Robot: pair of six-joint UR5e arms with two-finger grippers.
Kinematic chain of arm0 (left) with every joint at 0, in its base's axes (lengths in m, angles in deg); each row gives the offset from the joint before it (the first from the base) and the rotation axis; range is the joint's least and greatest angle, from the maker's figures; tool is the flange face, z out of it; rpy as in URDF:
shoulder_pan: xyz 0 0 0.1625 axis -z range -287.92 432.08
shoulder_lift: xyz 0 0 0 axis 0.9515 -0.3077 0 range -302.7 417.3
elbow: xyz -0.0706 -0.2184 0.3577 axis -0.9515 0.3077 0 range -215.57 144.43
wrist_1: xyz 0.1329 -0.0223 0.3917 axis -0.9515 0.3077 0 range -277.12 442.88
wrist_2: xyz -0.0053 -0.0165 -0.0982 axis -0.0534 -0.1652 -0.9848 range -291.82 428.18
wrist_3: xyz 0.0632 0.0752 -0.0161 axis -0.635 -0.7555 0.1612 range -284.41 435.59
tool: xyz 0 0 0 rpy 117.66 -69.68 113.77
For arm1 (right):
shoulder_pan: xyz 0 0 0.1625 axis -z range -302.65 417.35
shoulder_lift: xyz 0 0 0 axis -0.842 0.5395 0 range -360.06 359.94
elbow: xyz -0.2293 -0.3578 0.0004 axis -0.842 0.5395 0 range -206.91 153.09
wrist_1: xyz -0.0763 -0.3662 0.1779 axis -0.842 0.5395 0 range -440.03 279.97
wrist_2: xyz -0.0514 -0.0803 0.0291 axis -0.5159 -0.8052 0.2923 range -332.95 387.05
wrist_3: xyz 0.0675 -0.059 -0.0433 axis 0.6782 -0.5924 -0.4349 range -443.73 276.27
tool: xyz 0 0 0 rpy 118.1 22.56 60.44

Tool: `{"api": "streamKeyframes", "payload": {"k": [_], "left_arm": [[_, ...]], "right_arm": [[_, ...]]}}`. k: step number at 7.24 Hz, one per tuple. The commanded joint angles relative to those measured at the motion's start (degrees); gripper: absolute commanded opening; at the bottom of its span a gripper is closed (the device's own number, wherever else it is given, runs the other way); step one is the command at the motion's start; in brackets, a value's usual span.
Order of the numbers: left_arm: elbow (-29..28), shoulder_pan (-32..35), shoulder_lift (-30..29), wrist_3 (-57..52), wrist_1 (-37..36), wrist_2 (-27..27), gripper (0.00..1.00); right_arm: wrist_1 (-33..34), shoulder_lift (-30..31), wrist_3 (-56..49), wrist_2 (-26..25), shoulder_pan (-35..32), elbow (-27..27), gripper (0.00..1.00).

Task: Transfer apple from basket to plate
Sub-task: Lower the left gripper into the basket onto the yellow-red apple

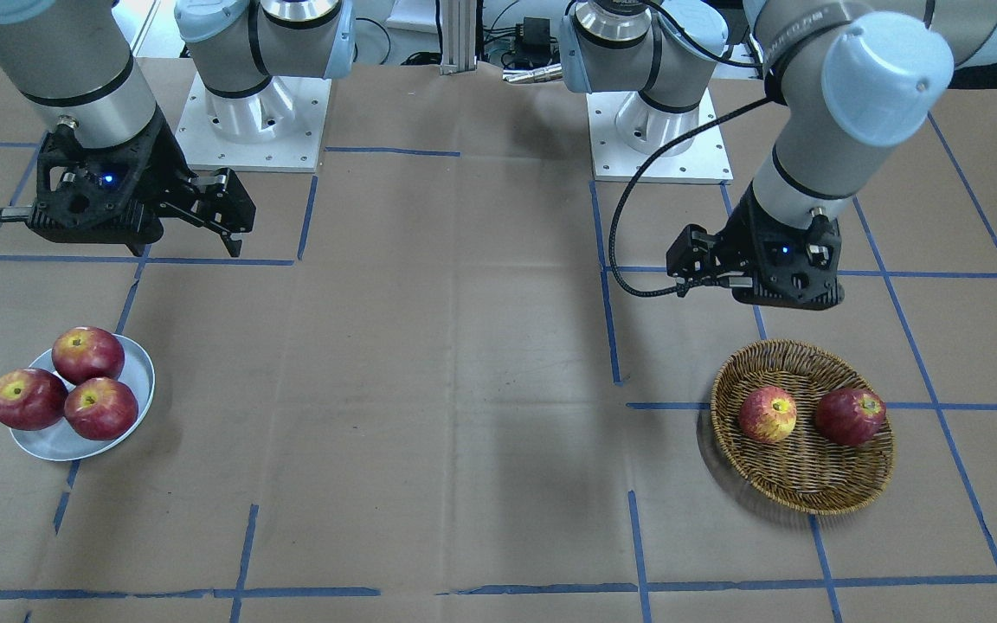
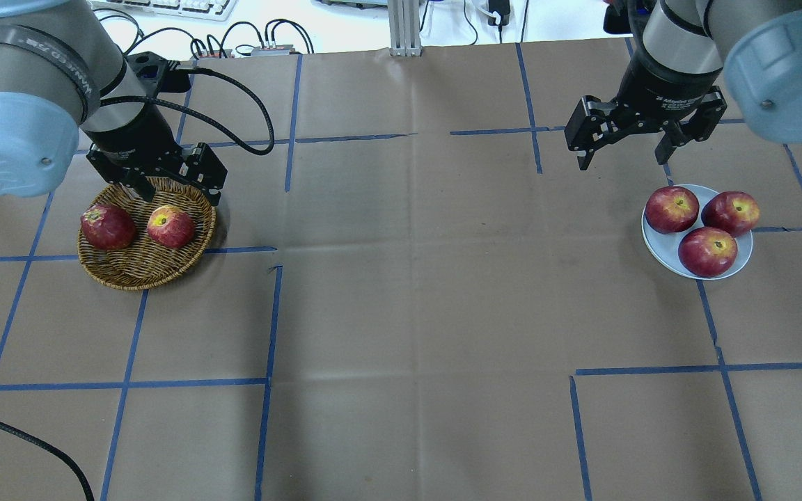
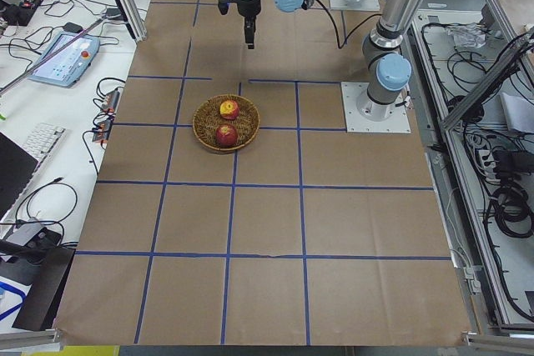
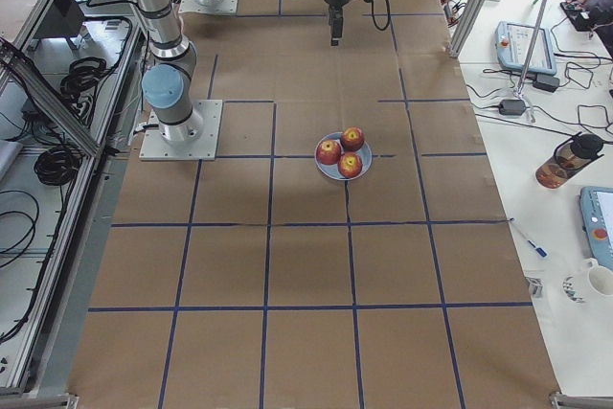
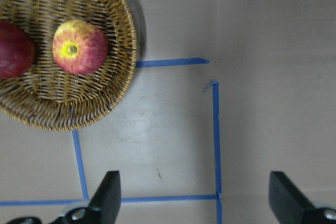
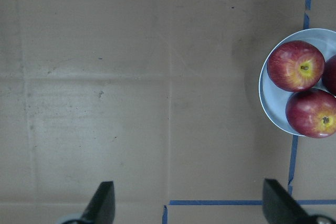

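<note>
Next, my left gripper needs to go down to the mottled red-and-yellow apple in the wicker basket and close around the apple's sides (image 1: 768, 415) (image 5: 80, 47).
The mottled red-and-yellow apple (image 2: 171, 227) lies in the round wicker basket (image 2: 142, 275), to the right of a dark red apple (image 2: 108, 226). It also shows in the front view (image 1: 768, 414) and the left wrist view (image 5: 80, 46). My left gripper (image 2: 170, 189) is open and empty, above the basket's far rim. The white plate (image 2: 657, 243) holds three dark red apples. My right gripper (image 2: 622, 158) is open and empty, above the table just beyond and left of the plate.
Brown paper with blue tape lines covers the table. The arm bases (image 1: 252, 121) stand at the table's robot side. A black cable (image 2: 39, 445) lies at the near left corner.
</note>
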Motion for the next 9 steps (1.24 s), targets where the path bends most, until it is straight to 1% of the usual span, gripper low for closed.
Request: {"api": "streamKeyframes", "payload": {"k": [1, 2, 3, 4, 5, 6, 9], "left_arm": [[0.0, -3.3, -6.8, -11.5, -6.7, 0.1, 0.99], [-0.1, -4.4, -10.3, -21.9, -9.2, 0.1, 0.99], [0.0, -6.2, -12.7, -26.0, -13.3, 0.1, 0.99], [-0.3, -6.9, -14.8, -28.1, -13.9, 0.1, 0.99], [-1.8, -7.3, -16.6, -33.0, -15.4, 0.1, 0.99], [-0.9, -8.1, -17.4, -35.6, -18.6, 0.1, 0.99], [0.1, -8.6, -18.9, -37.3, -18.8, 0.3, 0.99]], "right_arm": [[0.0, 0.0, 0.0, 0.0, 0.0, 0.0, 1.0], [0.0, 0.0, 0.0, 0.0, 0.0, 0.0, 1.0], [0.0, 0.0, 0.0, 0.0, 0.0, 0.0, 1.0], [0.0, 0.0, 0.0, 0.0, 0.0, 0.0, 1.0], [0.0, 0.0, 0.0, 0.0, 0.0, 0.0, 1.0], [0.0, 0.0, 0.0, 0.0, 0.0, 0.0, 1.0], [0.0, 0.0, 0.0, 0.0, 0.0, 0.0, 1.0]]}}
